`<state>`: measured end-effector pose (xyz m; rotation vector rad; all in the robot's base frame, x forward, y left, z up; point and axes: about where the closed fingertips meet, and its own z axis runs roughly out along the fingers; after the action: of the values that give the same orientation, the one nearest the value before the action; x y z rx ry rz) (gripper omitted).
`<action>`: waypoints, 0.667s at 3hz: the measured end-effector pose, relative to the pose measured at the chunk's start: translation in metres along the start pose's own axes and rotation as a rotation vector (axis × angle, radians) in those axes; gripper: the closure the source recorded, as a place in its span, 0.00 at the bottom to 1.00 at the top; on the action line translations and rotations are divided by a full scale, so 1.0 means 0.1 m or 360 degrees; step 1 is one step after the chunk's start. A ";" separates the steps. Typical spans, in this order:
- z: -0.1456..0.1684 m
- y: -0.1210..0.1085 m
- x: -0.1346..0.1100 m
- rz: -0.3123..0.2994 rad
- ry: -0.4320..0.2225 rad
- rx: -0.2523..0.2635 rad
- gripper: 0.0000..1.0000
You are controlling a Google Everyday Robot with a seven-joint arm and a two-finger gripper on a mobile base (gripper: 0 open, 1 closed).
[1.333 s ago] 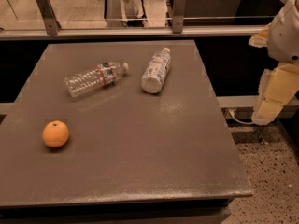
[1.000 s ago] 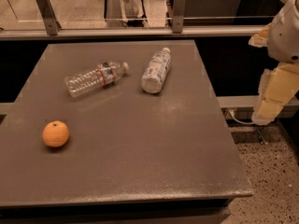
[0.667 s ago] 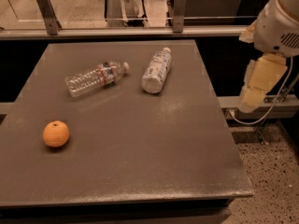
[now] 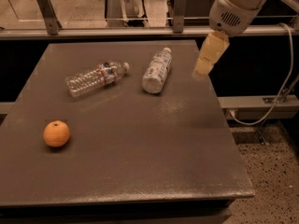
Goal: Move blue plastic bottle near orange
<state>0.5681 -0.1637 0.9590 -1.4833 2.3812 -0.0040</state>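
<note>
The robot's gripper should next move to the blue plastic bottle and close across its label (image 4: 160, 66), on the half toward the white cap.
The blue plastic bottle (image 4: 157, 72), stout with a white cap and a wide pale printed label, lies on its side at the back middle of the dark table (image 4: 140, 139), cap pointing away. The orange (image 4: 56, 134) sits at the table's front left. The gripper (image 4: 210, 54) hangs from the white arm above the table's right edge, to the right of the blue bottle and clear of it. It holds nothing.
A slimmer clear ribbed bottle (image 4: 96, 78) with a red-edged label lies on its side left of the blue bottle. A metal rail (image 4: 140, 31) runs behind the table. A cable (image 4: 280, 92) hangs over the speckled floor (image 4: 266, 171) on the right.
The arm and gripper have swung left, from off the table's right side to above its right edge. The bottles and the orange have not moved.
</note>
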 end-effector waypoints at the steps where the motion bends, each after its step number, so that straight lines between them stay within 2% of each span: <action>1: 0.14 -0.11 -0.40 0.0187 0.0062 0.0028 0.00; 2: 0.31 -0.15 -0.70 0.0416 0.0068 -0.0003 0.00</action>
<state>0.6183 -0.1038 0.9516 -1.1730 2.5921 0.0287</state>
